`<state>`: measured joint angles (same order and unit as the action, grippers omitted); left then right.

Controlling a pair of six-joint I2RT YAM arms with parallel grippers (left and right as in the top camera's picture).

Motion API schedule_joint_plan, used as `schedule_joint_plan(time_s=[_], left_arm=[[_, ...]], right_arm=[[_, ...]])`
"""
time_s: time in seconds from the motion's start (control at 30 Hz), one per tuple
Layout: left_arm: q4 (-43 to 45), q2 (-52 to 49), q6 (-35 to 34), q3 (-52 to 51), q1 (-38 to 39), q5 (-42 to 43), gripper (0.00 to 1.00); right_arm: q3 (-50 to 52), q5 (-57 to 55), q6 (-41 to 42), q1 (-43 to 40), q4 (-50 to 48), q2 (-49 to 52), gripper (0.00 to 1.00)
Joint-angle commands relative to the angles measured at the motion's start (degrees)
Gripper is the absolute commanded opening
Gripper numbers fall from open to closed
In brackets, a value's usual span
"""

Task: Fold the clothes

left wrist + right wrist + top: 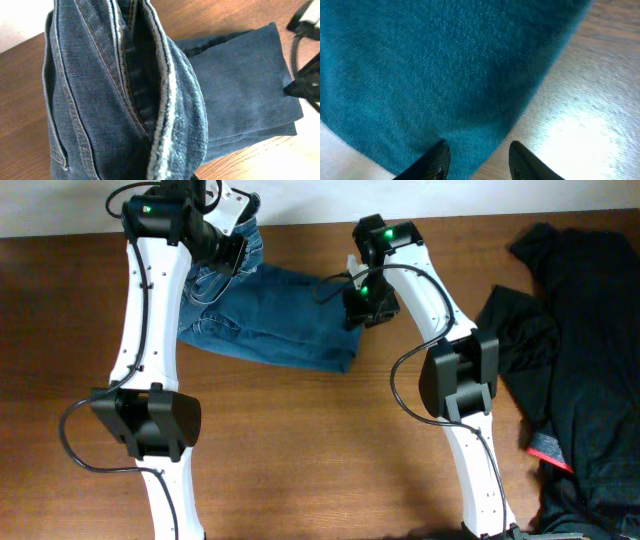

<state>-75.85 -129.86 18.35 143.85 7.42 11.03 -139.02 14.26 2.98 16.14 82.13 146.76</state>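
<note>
Next, my left gripper releases the waist end of the jeans on top of the flat legs' hem end (348,328) (283,86).
The clothes, a pair of blue denim jeans (280,330), lie folded lengthwise across the far middle of the table. Their waist end is raised at the far left, where my left gripper (236,252) is. In the left wrist view the bunched waistband (125,100) fills the picture and hides the fingers, which are shut on it; the legs (245,85) stretch away flat. My right gripper (362,308) is down at the hem end. Its fingers (436,161) stand apart with the edge of the jeans (445,65) lying between them over the wood.
A heap of dark clothing (570,360) with a red patch (548,450) covers the table's right side. The table's far edge (300,222) runs just behind the jeans. The right arm's black gripper (305,85) shows at the right of the left wrist view.
</note>
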Motion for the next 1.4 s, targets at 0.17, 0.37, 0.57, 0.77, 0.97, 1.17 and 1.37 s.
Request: schedule_joint_plan(time_s=[0.17,0.37,0.57,0.77,0.97,1.17,1.37], left_arm=[[0.04,0.96,-0.79,0.52,0.07,5.07,0.00],[-0.13,0.96,-0.76,0.52,2.21,7.23,0.00],[-1.01,0.98,-0.83,0.52,6.32,7.23,0.00],[-2.29,0.98,-2.29,0.79,9.81,7.26,0.00],[-3.17,0.98,-5.49,1.18,13.33,7.19,0.00],[-3.43,0.98,-5.51,1.18,15.69,7.23,0.00],[-1.31,0.96,-5.49,1.16,18.01,7.10,0.00]], right_arm=[[11.58,0.07,0.92,0.72,-8.94,0.92,0.44],[15.69,0.09,0.90,0.72,-11.19,0.92,0.44],[15.69,0.09,0.92,0.72,-11.06,0.92,0.44],[15.69,0.07,1.79,0.72,-11.19,0.92,0.44],[15.69,0.09,1.97,0.72,-11.50,0.92,0.44],[15.69,0.09,1.97,0.72,-11.47,0.92,0.44],[15.69,0.11,1.97,0.74,-11.13,0.92,0.44]])
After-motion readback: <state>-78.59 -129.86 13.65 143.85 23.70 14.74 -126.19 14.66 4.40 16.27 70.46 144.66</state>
